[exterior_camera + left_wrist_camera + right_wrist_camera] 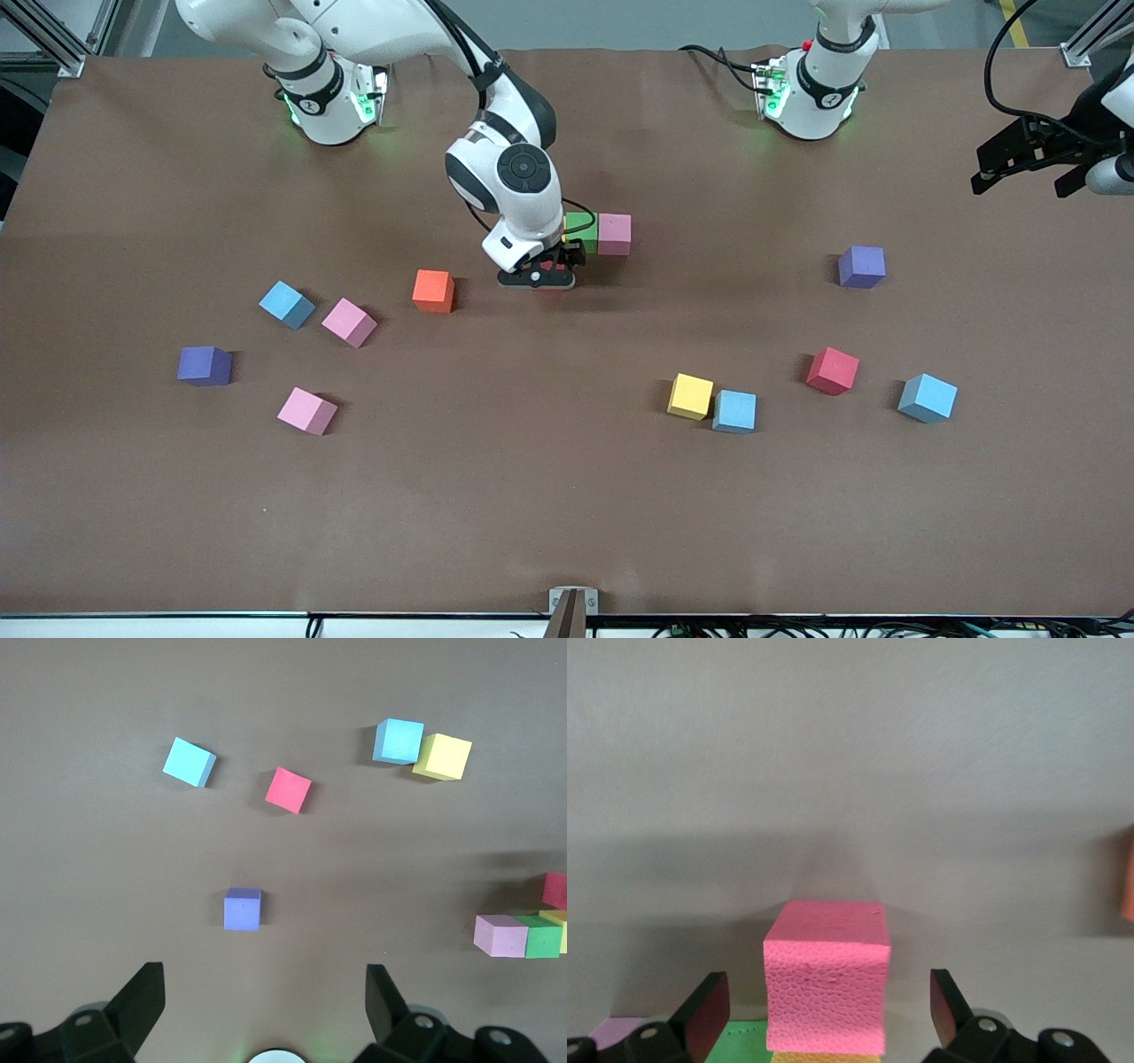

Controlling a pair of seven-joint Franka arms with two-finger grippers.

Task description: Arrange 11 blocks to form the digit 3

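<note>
The robot's right gripper will next move to the orange block near the loose pink block and close on the orange block's opposite sides (433, 291) (1129, 890).
A short row has formed mid-table: a pink block (614, 234), a green block (580, 232) and a yellow block (824, 1058) touching. A red block (826, 974) stands against the yellow one, nearer the front camera. My right gripper (536, 277) is low around this red block, open, with a gap at each finger (709, 1010). My left gripper (1019, 168) hangs open and waits high above the left arm's end of the table, holding nothing (266, 1005). Loose blocks: orange (433, 291), light blue (286, 304), two pink (348, 322) (306, 410), yellow (690, 395), light blue (734, 411), red (832, 369), light blue (928, 397).
Two purple cubes lie apart from the rest, one toward the right arm's end (205, 365) and one toward the left arm's end (861, 267). The brown table (567, 514) is bare along its front strip. A small clamp (572, 604) sits at the front edge.
</note>
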